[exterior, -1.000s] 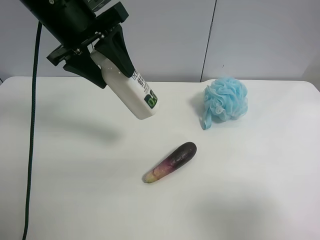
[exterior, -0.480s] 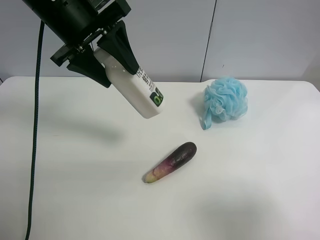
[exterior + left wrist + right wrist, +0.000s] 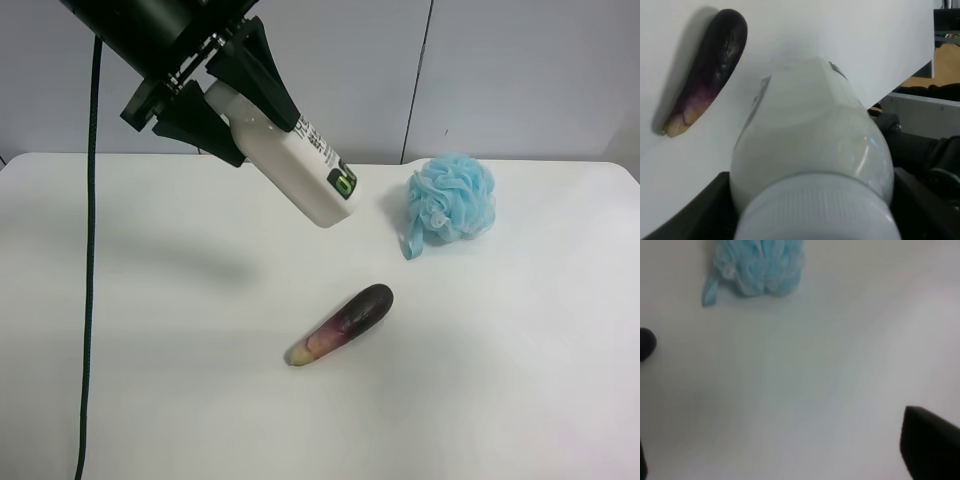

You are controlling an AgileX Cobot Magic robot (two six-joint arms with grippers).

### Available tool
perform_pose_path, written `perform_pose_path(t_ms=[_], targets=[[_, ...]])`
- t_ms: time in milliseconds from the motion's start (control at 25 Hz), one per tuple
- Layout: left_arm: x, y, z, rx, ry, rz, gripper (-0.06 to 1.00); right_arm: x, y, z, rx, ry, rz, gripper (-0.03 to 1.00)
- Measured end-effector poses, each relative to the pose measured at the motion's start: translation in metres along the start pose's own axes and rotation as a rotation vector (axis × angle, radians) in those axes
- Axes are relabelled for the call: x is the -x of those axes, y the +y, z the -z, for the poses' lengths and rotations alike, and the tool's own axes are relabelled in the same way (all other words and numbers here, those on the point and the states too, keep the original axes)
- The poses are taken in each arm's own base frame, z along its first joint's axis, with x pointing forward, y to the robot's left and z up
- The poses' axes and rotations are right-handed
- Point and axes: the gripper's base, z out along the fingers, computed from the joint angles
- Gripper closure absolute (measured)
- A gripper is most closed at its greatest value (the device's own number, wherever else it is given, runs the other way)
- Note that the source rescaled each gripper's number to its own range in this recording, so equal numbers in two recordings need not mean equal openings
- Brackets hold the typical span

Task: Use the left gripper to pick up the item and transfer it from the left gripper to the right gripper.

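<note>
The robot's left gripper holds the white bottle's end with the cap, so its right gripper will close on the base end point(image 3: 328, 192) of the white bottle.
The all-black left gripper point(image 3: 225, 95) is shut on the capped end of the white bottle point(image 3: 300, 175) and holds it tilted in the air above the white table point(image 3: 150, 380), base pointing down towards the blue pouf. In the left wrist view the bottle point(image 3: 810, 150) fills the frame, cap nearest the camera, between the two black fingers point(image 3: 700, 210). The right arm is out of the exterior high view. In the right wrist view one black fingertip point(image 3: 930, 445) shows at one edge and a sliver of the other at the opposite edge, far apart with only table between; the right gripper point(image 3: 785, 455) is open and empty.
A purple eggplant point(image 3: 342, 323) lies on the table below the bottle, and it shows in the left wrist view point(image 3: 707, 90). A blue bath pouf point(image 3: 452, 198) sits at the back of the table at the exterior high view's right, also in the right wrist view point(image 3: 760, 265).
The left gripper has carried the bottle towards the exterior high view's right and slightly up, closer to the pouf. Eggplant and pouf have not moved.
</note>
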Motion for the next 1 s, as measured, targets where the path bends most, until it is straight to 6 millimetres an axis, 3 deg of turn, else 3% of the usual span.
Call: perform_pose_path(t_ms=[200,480,720,1000], targets=[[0.0,0.0,0.0,-0.003,0.0,-0.02,0.91,0.047,0.007,-0.022,0.112,0.004,0.144,-0.03],[0.0,-0.001,0.0,-0.012,-0.001,-0.045,0.91,0.093,0.041,-0.062,0.271,0.017,0.351,-0.03],[0.0,-0.003,0.0,-0.028,-0.001,-0.051,0.91,0.108,0.079,-0.091,0.378,0.031,0.519,-0.03],[0.0,-0.003,0.0,-0.031,-0.002,-0.052,0.91,0.112,0.105,-0.11,0.433,-0.02,0.605,-0.03]])
